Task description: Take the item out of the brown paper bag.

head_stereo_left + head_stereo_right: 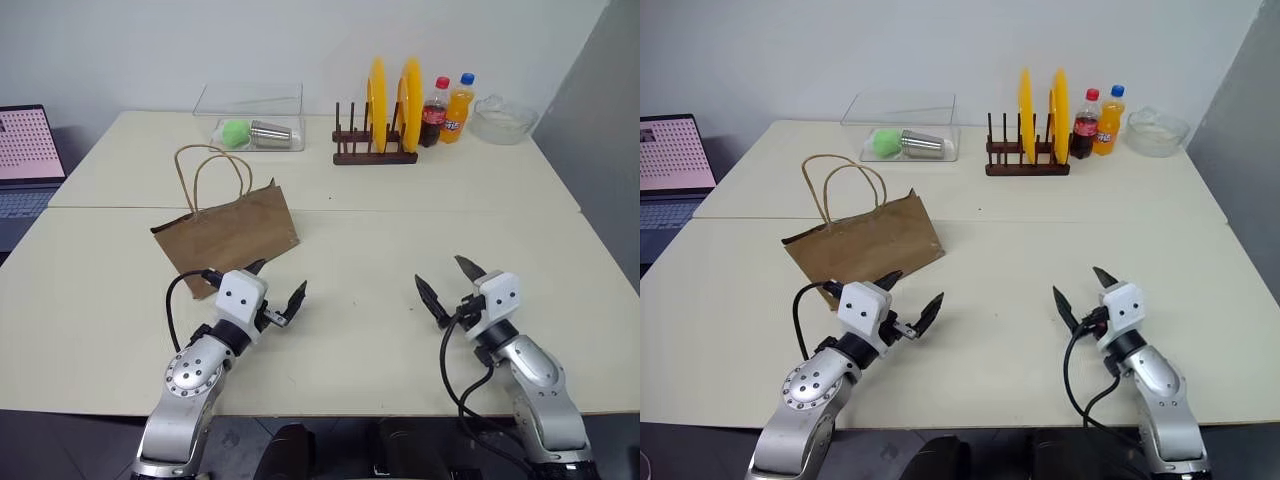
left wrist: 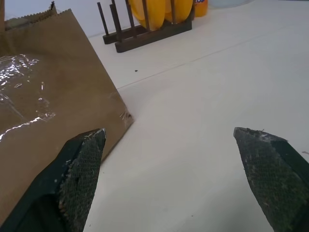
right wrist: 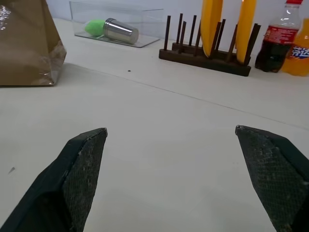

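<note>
My left gripper is to head next for the brown paper bag's loop handles point(image 1: 182, 178), and it will close on their sides that are nearest the laptop.
The brown paper bag point(image 1: 230, 232) sits left of the table's middle, creased, its two loop handles point(image 1: 205, 175) rising on the far side. The item is hidden; nothing of it shows outside the bag. My left gripper point(image 1: 281, 277) hovers open just in front of the bag's near right corner, with one finger beside the bag wall point(image 2: 48, 96) and nothing between the fingers. Off to the right, over bare table, my right gripper point(image 1: 440, 271) is open and empty too. The bag point(image 3: 26, 43) also shows in the right wrist view.
At the back stand a clear tray point(image 1: 255, 120) with a green ball point(image 1: 235, 132) and a steel cup point(image 1: 272, 133), a wooden rack point(image 1: 375, 152) with yellow plates, two soda bottles point(image 1: 445, 110) and a glass bowl point(image 1: 503, 118). A laptop point(image 1: 25, 160) lies far left.
</note>
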Available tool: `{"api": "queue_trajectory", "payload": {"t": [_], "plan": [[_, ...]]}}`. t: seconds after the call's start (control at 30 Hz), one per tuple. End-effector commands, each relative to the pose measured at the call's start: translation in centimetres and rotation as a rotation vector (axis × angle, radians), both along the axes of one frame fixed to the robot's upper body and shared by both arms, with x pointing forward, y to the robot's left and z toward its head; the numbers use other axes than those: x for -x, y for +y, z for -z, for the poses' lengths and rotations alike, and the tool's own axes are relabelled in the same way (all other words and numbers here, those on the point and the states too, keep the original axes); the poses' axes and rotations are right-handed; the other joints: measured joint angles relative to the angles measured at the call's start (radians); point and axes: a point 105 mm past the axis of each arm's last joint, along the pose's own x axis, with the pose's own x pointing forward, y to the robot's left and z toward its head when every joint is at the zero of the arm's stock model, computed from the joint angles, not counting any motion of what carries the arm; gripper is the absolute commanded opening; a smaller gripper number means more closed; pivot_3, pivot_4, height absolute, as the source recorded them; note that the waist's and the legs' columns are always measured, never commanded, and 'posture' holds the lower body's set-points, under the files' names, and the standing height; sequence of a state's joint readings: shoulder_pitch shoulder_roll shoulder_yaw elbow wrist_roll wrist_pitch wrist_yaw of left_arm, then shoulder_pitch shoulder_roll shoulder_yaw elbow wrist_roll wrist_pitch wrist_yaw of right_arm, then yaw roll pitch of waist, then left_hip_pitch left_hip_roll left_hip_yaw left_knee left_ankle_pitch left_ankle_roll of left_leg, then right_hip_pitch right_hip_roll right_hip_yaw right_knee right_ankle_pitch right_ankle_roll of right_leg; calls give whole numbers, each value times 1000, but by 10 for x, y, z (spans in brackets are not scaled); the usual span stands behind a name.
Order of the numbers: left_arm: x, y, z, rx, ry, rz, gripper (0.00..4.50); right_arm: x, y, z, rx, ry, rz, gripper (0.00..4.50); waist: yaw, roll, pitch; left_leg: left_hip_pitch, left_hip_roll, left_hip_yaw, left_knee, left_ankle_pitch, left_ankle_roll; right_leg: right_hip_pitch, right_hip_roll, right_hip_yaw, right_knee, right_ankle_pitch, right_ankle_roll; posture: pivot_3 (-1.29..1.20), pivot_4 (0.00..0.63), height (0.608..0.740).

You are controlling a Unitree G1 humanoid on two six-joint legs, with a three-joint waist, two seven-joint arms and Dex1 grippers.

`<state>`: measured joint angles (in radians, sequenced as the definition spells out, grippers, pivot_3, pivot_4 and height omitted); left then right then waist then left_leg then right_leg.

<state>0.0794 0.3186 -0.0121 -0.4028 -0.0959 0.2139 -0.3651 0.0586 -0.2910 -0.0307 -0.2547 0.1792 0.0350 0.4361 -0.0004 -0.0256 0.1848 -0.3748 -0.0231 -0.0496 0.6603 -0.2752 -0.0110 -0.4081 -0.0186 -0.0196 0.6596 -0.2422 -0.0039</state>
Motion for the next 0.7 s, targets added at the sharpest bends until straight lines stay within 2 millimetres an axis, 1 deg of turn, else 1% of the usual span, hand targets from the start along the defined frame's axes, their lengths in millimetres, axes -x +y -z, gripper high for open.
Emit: {"api": "queue_trajectory", "payload": {"t": [0.03, 0.1, 0.2, 0.3, 0.37, 0.43, 0.53, 0.63, 0.7], "plan": [[2, 3, -15, -6, -64, -25, 4461, 0, 5, -12, 4, -57, -33, 4500, 0, 0, 0, 0, 0, 0, 0, 0, 0, 0, 0, 0, 0, 0, 0, 0, 150, 740], [2, 6, -16, 0, -67, -43, 4461, 0, 9, -14, 13, -68, -51, 4500, 0, 0, 0, 0, 0, 0, 0, 0, 0, 0, 0, 0, 0, 0, 0, 0, 150, 740], [4, 14, -22, -6, -87, -81, 4461, 3, 23, -25, 4, -65, -160, 4500, 0, 0, 0, 0, 0, 0, 0, 0, 0, 0, 0, 0, 0, 0, 0, 0, 150, 740], [3, 33, -37, 19, -96, -113, 4461, 15, 50, -51, 22, -102, -375, 4500, -2, 1, 1, 0, 0, 0, 0, 0, 0, 0, 0, 0, 0, 0, 0, 0, 150, 740], [2, 41, -45, 34, -95, -113, 4461, 22, 62, -62, 42, -112, -479, 4500, -2, 1, 1, 0, 0, -1, 0, 0, 0, -1, 0, -1, 1, 0, 0, 0, 150, 740], [4, 48, -57, 37, -104, -78, 4461, 28, 73, -76, 80, -126, -603, 4500, -2, 1, 1, 0, 0, -2, 0, 0, 0, 0, 0, -2, 1, 0, 0, 0, 150, 740], [6, 58, -71, 43, -106, -53, 4461, 31, 80, -88, 103, -118, -703, 4500, -2, 1, 1, -1, 0, -2, 0, 0, 0, 0, 0, -2, -1, 0, 0, 0, 150, 740], [5, 84, -97, 59, -103, -40, 4461, 30, 83, -95, 131, -125, -757, 4500, -1, 0, 2, -2, 0, -3, 0, 0, 0, -1, 0, -3, -1, 0, 0, 0, 150, 740], [4, 95, -106, 65, -73, -17, 4461, 29, 84, -96, 137, -123, -772, 4500, -1, 0, 2, -3, 0, -4, 1, 0, 0, -2, 0, -4, -1, 0, 0, 0, 150, 740]]}}
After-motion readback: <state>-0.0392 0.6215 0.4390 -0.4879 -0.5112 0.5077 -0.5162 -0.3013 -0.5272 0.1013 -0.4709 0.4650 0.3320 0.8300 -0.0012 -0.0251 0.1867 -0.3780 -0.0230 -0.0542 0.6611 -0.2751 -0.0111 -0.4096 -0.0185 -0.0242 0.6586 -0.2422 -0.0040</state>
